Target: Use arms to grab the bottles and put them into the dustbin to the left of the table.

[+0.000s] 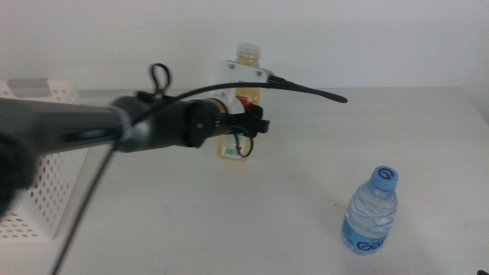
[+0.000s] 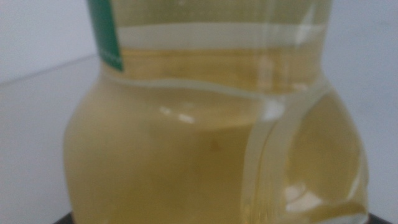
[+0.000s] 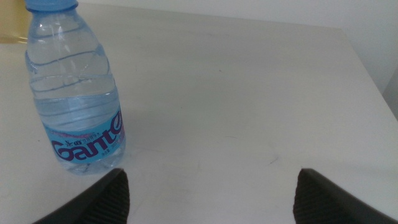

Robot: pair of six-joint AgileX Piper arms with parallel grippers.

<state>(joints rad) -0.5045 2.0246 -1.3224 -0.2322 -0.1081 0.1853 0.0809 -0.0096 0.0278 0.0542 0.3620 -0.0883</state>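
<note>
I should release the yellow juice bottle from my left gripper down inside the white perforated basket [image 1: 12, 151], behind its holed side.
The yellow juice bottle [image 1: 246, 76] is held upright in my left gripper at the back middle of the table [image 1: 306, 206]. My left gripper [image 1: 250, 126] reaches in from the left and is at the bottle's lower body. In the left wrist view the yellow juice bottle [image 2: 211, 137] fills the picture at very close range. The clear water bottle with a blue cap [image 1: 371, 211] stands at the front right. My right gripper [image 3: 211, 183] is open and empty, low over the table, with the water bottle [image 3: 74, 93] just ahead and to one side. The red can is out of view.
The white perforated basket [image 1: 38, 176] stands at the table's left edge, partly behind my left arm. A black cable [image 1: 313, 92] arcs from the left wrist toward the right. A pale wall closes the back.
</note>
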